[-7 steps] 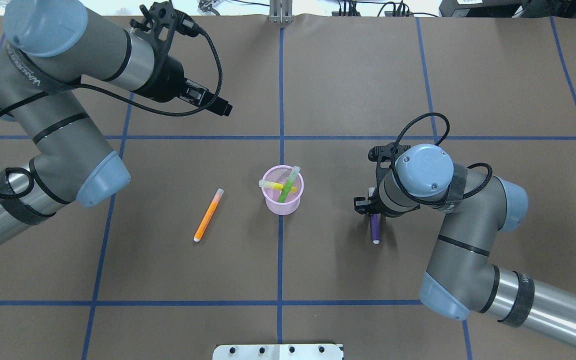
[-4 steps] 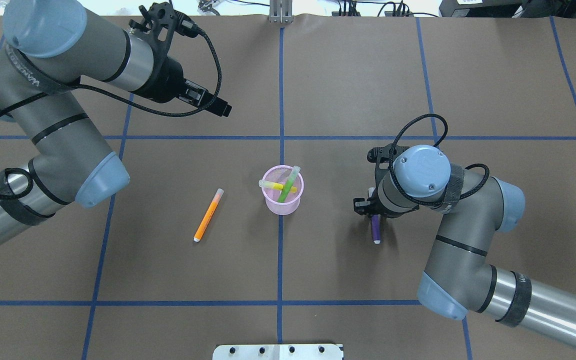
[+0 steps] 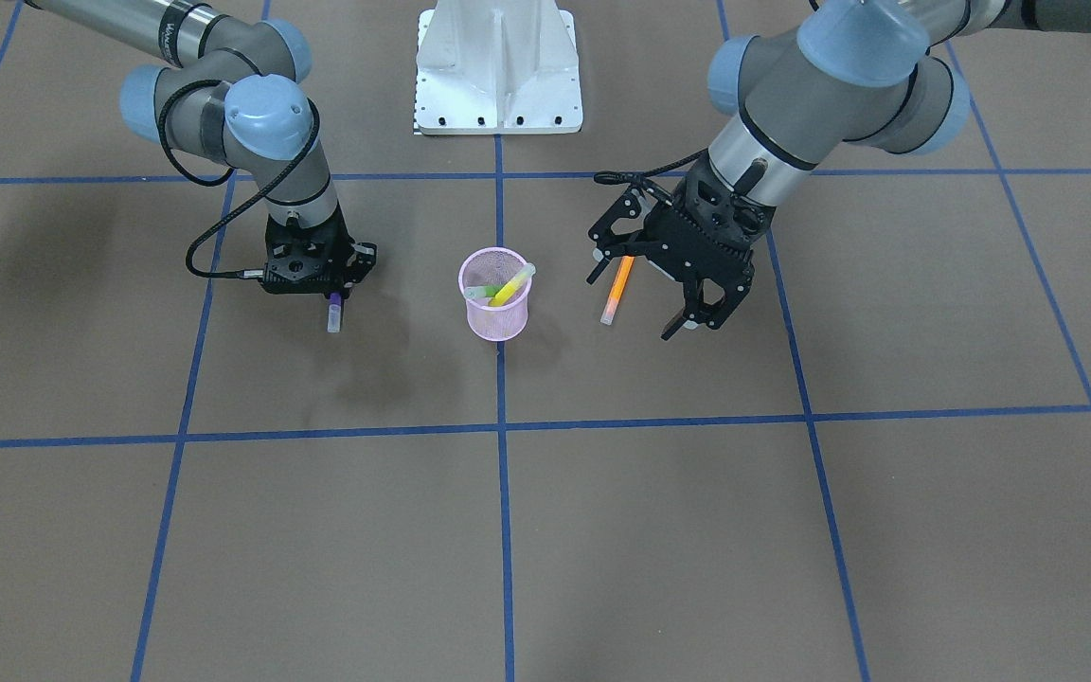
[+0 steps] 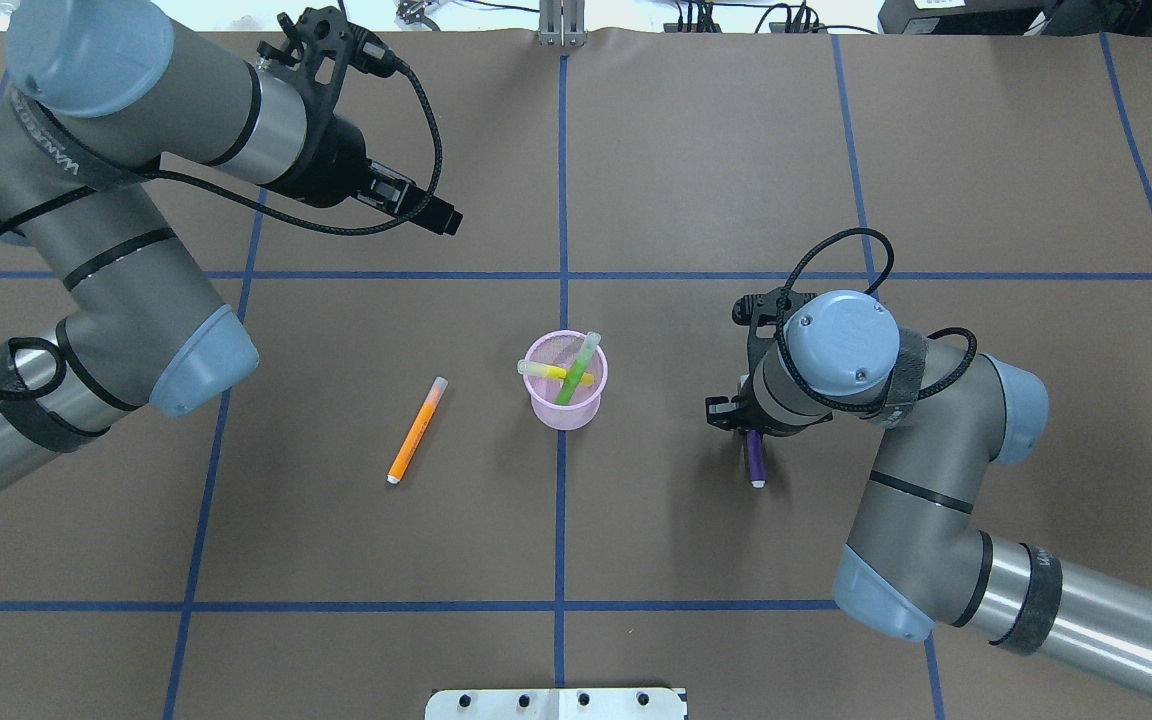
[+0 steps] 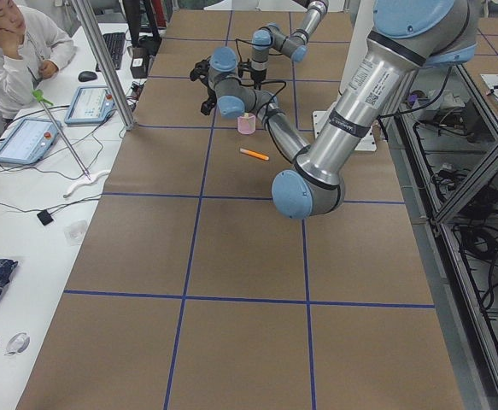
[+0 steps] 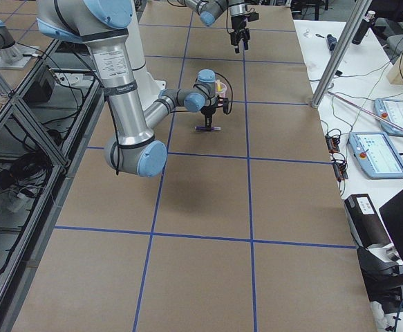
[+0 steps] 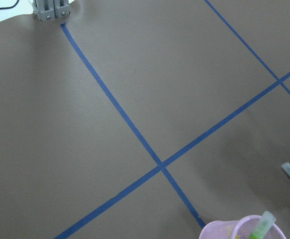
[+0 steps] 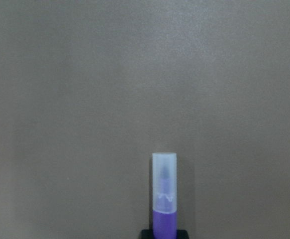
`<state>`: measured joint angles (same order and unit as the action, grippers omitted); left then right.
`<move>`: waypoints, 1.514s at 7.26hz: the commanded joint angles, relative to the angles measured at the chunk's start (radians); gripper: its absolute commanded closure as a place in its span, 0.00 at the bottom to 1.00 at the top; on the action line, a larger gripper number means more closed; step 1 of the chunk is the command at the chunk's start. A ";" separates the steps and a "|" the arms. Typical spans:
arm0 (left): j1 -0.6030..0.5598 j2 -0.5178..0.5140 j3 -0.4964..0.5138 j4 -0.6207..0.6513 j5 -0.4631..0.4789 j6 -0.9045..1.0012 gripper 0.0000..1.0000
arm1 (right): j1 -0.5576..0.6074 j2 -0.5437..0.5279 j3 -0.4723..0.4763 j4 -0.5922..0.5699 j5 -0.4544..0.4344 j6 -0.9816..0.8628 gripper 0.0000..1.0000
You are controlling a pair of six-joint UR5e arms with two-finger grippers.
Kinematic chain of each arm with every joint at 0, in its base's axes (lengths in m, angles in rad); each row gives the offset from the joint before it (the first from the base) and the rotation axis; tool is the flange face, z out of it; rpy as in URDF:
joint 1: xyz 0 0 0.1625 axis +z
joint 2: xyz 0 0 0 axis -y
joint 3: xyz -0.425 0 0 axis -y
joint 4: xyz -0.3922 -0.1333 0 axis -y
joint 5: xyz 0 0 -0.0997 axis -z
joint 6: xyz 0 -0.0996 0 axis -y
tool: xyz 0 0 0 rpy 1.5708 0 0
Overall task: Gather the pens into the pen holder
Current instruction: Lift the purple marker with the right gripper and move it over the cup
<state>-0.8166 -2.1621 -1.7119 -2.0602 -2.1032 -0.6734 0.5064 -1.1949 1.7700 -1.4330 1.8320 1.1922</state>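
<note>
My right gripper is going to set the purple pen down between the green pen and the yellow pen (image 3: 497,292) in the pen holder.
The pink mesh pen holder (image 4: 564,412) stands at the table's middle and holds the green pen (image 4: 577,368) and the yellow pen (image 4: 546,370); it also shows in the front view (image 3: 495,313). The orange pen (image 4: 416,430) lies on the table to its left. My right gripper (image 4: 751,432) points down and is shut on the purple pen (image 4: 756,462), whose pale cap (image 8: 164,181) sticks out past the fingers. My left gripper (image 3: 629,308) is open and empty, held high above the table, far from the orange pen (image 3: 617,289).
Blue tape lines (image 4: 562,200) grid the brown table. The white robot base plate (image 3: 498,66) sits at my edge. A metal bracket (image 4: 561,25) stands at the far edge. An operator (image 5: 14,47) sits at a side desk.
My right arm has shifted slightly to the left, and the purple pen's free end has swung a little to the right. The left arm has barely moved.
</note>
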 commanded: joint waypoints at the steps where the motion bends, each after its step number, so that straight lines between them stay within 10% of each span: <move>1: 0.001 0.001 0.000 0.000 -0.001 0.002 0.00 | 0.038 0.001 0.058 -0.004 -0.038 0.001 1.00; 11: 0.007 0.047 0.000 -0.008 -0.006 -0.006 0.00 | -0.226 0.245 0.059 0.037 -0.828 -0.016 1.00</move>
<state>-0.8100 -2.1255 -1.7106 -2.0642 -2.1090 -0.6778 0.3078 -0.9569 1.8653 -1.4228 1.0557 1.1837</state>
